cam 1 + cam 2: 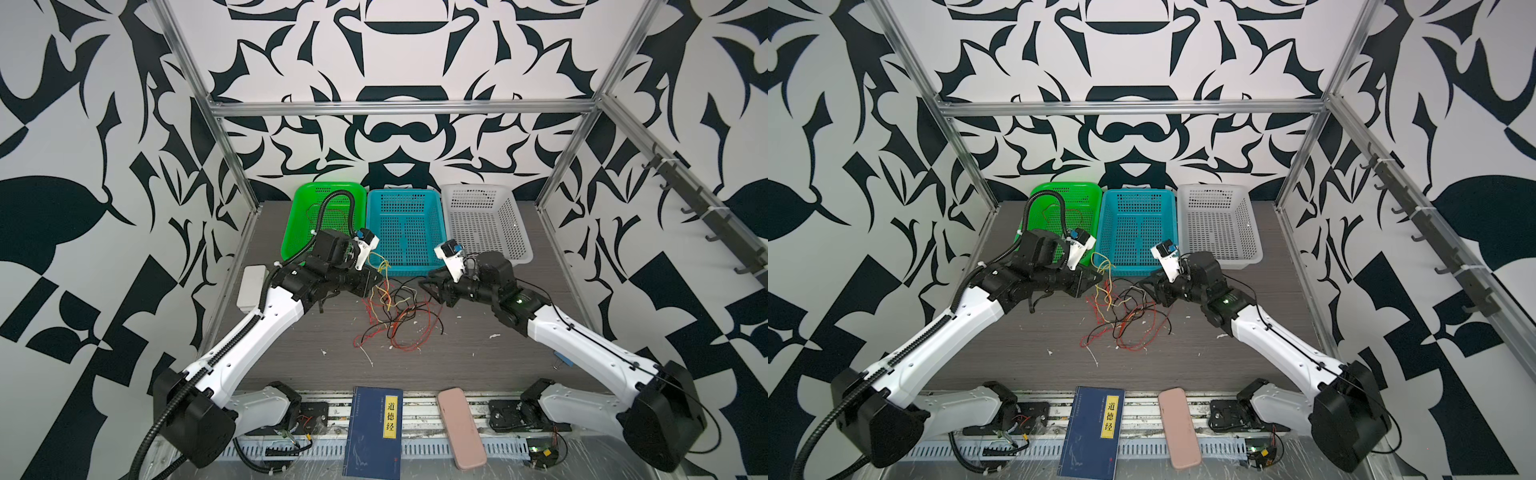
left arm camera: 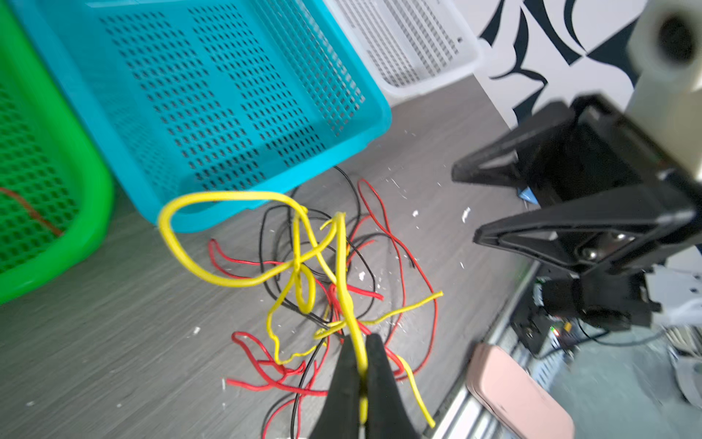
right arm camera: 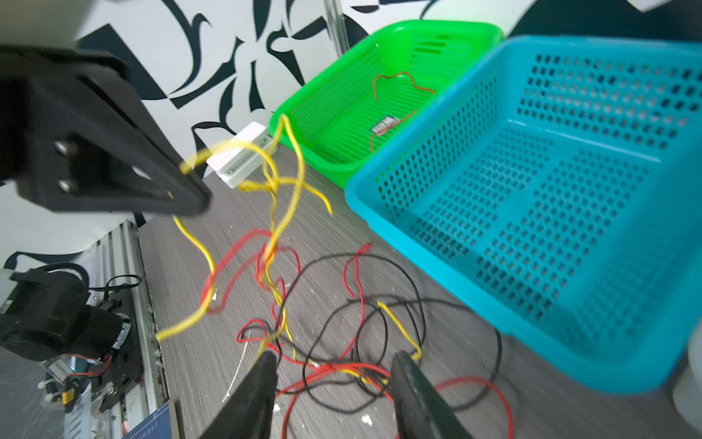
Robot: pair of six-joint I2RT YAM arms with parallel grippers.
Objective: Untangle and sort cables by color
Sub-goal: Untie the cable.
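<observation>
The yellow cable in my left gripper goes down into the red and black cables, so my right gripper needs to grab the yellow cable's hanging piece (image 3: 273, 245) and pull it clear.
A tangle of thin red, black and yellow cables (image 1: 395, 316) lies on the dark table in front of the baskets, seen in both top views (image 1: 1125, 316). My left gripper (image 2: 361, 340) is shut on a yellow cable (image 2: 342, 266) and holds it lifted, so its loops hang above the pile near the blue basket's front corner. My right gripper (image 3: 334, 357) is open, with its fingers on either side of the pile's near part and nothing clamped between them. One red cable (image 3: 402, 80) lies inside the green basket (image 1: 291, 232).
The blue basket (image 1: 407, 271) and the white basket (image 1: 515, 232) stand side by side behind the pile. A white box (image 1: 251, 286) sits by the left arm. At the front edge lie a blue book (image 1: 374, 432) and a pink case (image 1: 461, 428). Small white scraps dot the table.
</observation>
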